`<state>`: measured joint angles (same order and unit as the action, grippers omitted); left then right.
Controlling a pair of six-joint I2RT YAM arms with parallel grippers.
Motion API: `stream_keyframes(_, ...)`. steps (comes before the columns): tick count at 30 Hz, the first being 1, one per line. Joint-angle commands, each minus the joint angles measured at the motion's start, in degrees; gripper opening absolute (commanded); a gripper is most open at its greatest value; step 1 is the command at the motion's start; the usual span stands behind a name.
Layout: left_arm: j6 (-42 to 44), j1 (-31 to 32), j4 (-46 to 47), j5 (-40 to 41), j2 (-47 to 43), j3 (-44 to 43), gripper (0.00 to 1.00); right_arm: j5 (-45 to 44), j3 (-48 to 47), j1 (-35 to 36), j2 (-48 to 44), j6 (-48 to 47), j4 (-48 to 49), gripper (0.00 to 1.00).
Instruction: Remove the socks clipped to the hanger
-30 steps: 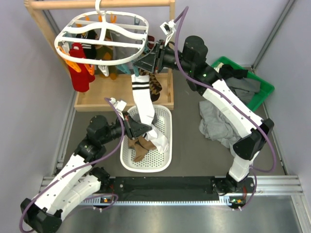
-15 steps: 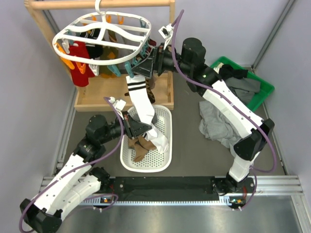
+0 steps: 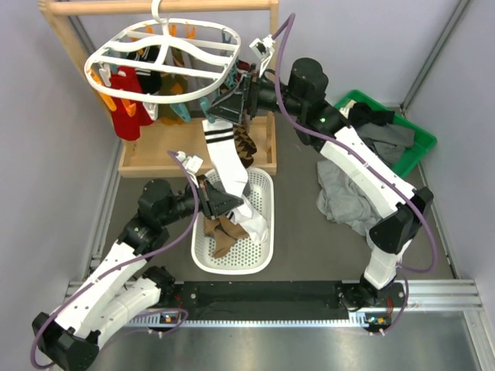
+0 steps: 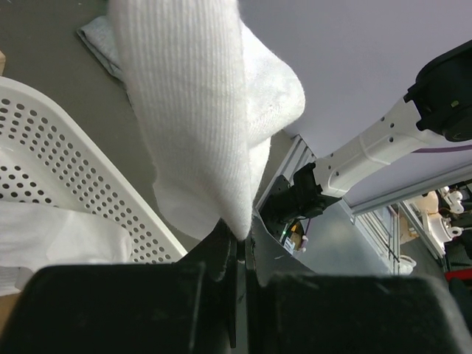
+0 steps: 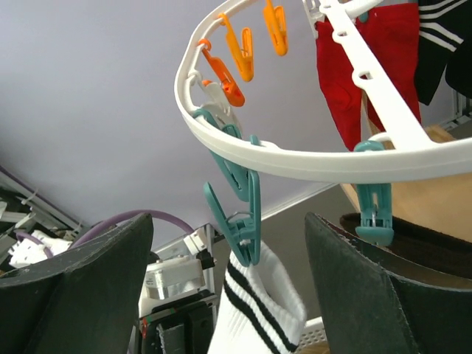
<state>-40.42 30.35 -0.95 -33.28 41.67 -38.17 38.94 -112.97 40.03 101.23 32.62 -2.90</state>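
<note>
The striped white sock, still hanging from a teal clip, will be let go by my left gripper where the brown sock meets the white one (image 3: 239, 219) in the basket.
The white hanger (image 3: 166, 58) hangs from the wooden rail. It carries a red sock (image 3: 124, 116) and other socks on teal and orange clips. A white sock with black stripes (image 3: 224, 158) hangs from a teal clip (image 5: 240, 214) at the frame's right edge, with a brown argyle sock (image 3: 246, 143) behind it. My right gripper (image 3: 226, 100) is open, its jaws on either side of that clip in the right wrist view (image 5: 232, 251), not touching it. My left gripper (image 3: 224, 205) is shut on the white sock's toe (image 4: 214, 125), above the white basket (image 3: 263, 255).
The basket holds a brown sock (image 3: 220, 232) and a white one. A wooden stand base (image 3: 155, 158) lies under the hanger. A green bin (image 3: 418, 147) with grey and black garments sits at the right. A grey garment (image 3: 344, 197) lies by the right arm.
The hanger has swung a little, and the red sock and the white sock's cuff shifted left. My right gripper followed to the teal clip. My left gripper kept hold of the toe.
</note>
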Motion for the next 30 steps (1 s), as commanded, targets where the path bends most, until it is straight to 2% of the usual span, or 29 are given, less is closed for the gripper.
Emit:
stream_keyframes(1, 0.4, -0.1, 1.2, -1.5, 0.3, -2.9, 0.00, -0.5, -4.6, 0.7, 1.2, -0.5, 3.1, 0.82)
stream_keyframes(15, 0.1, -0.2, 2.1, -2.8, 2.1, -4.2, 0.00, -3.2, -4.7, 2.0, 2.2, -3.8, 3.3, 0.79)
stream_keyframes(18, 0.3, -0.2, 1.9, -2.8, 2.3, -4.3, 0.00, -2.6, -4.4, 1.9, 2.2, -3.8, 4.4, 0.70)
stream_keyframes(20, 0.4, -0.2, 1.7, -2.8, 2.5, -4.3, 0.00, -2.6, -4.2, 1.9, 2.1, -3.8, 4.9, 0.55)
stream_keyframes(21, 0.5, -0.2, 1.7, -2.8, 2.5, -4.2, 0.00, -3.1, -4.2, 1.9, 2.0, -3.6, 5.1, 0.42)
stream_keyframes(23, 0.7, -0.2, 1.6, -2.5, 2.5, -3.8, 0.00, -3.7, -4.2, 1.9, 2.0, -3.1, 5.1, 0.33)
stream_keyframes(24, 1.0, -0.1, 1.2, -2.2, 2.3, -3.8, 0.00, -4.0, -4.0, 1.9, 1.9, -3.0, 5.3, 0.24)
stream_keyframes(26, 1.3, -0.1, 1.2, -2.1, 1.9, -3.1, 0.00, -4.3, -3.8, 2.0, 1.7, -2.5, 5.6, 0.16)
stream_keyframes(27, 1.8, -0.2, -0.9, -1.9, 1.7, -2.9, 0.00, -4.5, -3.8, 1.9, 1.6, -2.5, 5.6, 0.08)
stream_keyframes(30, 2.9, -0.2, -3.3, -1.1, -0.1, -1.9, 0.00, -5.3, -3.4, 2.0, 1.1, -2.4, 5.4, 0.02)
